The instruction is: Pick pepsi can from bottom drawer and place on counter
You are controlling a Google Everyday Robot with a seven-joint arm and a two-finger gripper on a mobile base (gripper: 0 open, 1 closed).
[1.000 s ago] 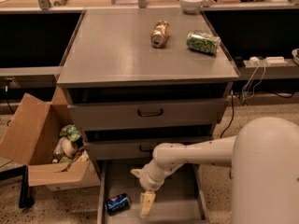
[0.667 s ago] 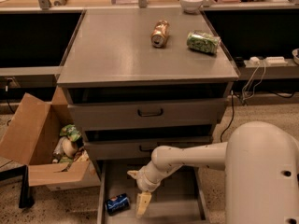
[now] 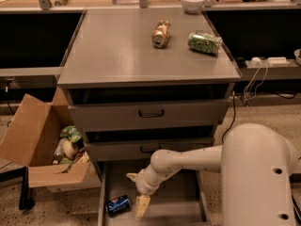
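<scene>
I will close my gripper on the pepsi can's end [image 3: 125, 202] that is pointing toward the middle of the open bottom drawer.
The pepsi can [image 3: 118, 205] lies on its side on the floor of the open bottom drawer [image 3: 178, 206], near its front left corner. My gripper [image 3: 135, 197] is down inside the drawer, just right of the can and not touching it. Its pale fingers [image 3: 142, 205] are spread open and hold nothing. My white arm reaches in from the lower right. The grey counter [image 3: 117, 51] tops the cabinet above.
A gold-bronze can [image 3: 161, 33] and a green patterned can [image 3: 204, 42] lie on the counter's far right. A white bowl [image 3: 193, 2] sits on the counter's back right corner. An open cardboard box [image 3: 42, 145] with trash stands left of the cabinet. Two closed drawer fronts overhang the bottom drawer.
My gripper has moved a little to the left inside the drawer, closer to the pepsi can. The can has not moved.
</scene>
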